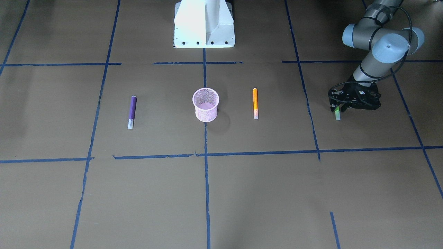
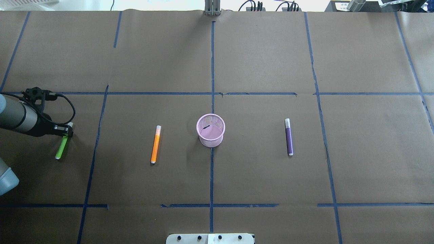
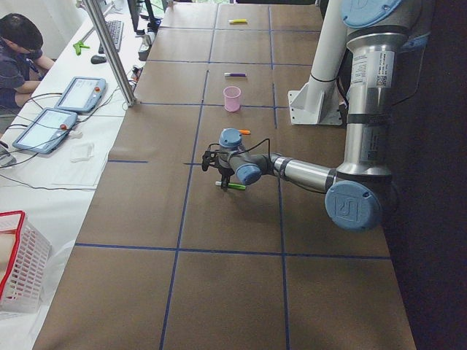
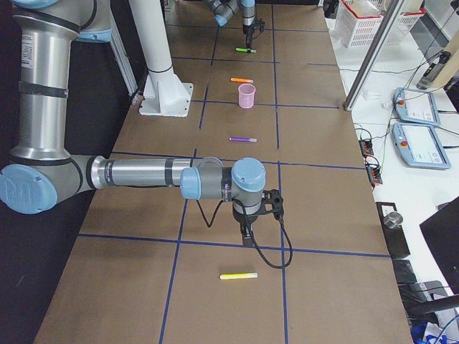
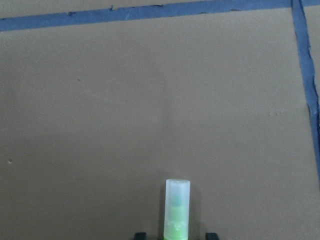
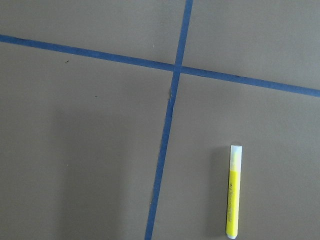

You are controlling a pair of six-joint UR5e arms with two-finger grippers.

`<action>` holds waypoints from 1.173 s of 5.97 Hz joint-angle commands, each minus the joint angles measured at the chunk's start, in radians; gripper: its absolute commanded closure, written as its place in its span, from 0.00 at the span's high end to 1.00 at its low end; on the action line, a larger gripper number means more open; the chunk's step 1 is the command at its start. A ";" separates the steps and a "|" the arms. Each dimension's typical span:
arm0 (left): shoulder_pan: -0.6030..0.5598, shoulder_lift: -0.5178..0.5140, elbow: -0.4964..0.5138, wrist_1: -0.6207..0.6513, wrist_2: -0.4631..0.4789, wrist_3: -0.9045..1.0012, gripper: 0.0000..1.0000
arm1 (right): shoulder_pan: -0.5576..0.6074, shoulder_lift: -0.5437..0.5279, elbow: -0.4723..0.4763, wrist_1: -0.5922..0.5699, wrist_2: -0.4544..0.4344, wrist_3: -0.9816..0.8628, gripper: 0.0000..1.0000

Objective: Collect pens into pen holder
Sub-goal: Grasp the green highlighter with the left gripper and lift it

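Observation:
My left hand should close on the green pen next, then lift it and carry it to the pink mesh pen holder [image 1: 203, 105] between the orange and purple pens.
The pink mesh pen holder [image 2: 211, 130] stands upright at the table's middle [image 1: 206, 104]. The orange pen [image 2: 155, 144] lies to its left and the purple pen [image 2: 289, 137] to its right, both flat on the table. The green pen [image 2: 61, 149] lies flat at the far left. My left gripper [image 2: 66, 134] is down over its pale cap end. In the left wrist view the cap [image 5: 177, 207] sits between the two fingertips [image 5: 140, 235] with a gap on each side, and the gripper is closing on the pen. My right gripper [image 4: 246, 236] shows only in the exterior right view; I cannot tell its state.
A yellow pen [image 6: 234, 192] lies on the table below the right wrist, far off to the robot's right [image 4: 238, 276]. Blue tape lines [image 2: 212, 93] mark a grid on the brown paper. The robot's white base [image 1: 204, 24] stands behind the cup.

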 commanded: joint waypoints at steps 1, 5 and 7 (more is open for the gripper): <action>0.000 -0.001 -0.018 -0.001 0.010 0.002 0.00 | 0.000 0.000 0.001 0.002 0.001 0.000 1.00; 0.003 -0.246 -0.099 -0.006 0.257 -0.005 0.00 | 0.000 0.003 0.001 0.002 0.000 0.000 1.00; 0.147 -0.453 -0.084 0.002 0.407 -0.093 0.04 | -0.002 0.005 0.001 0.002 0.001 0.000 1.00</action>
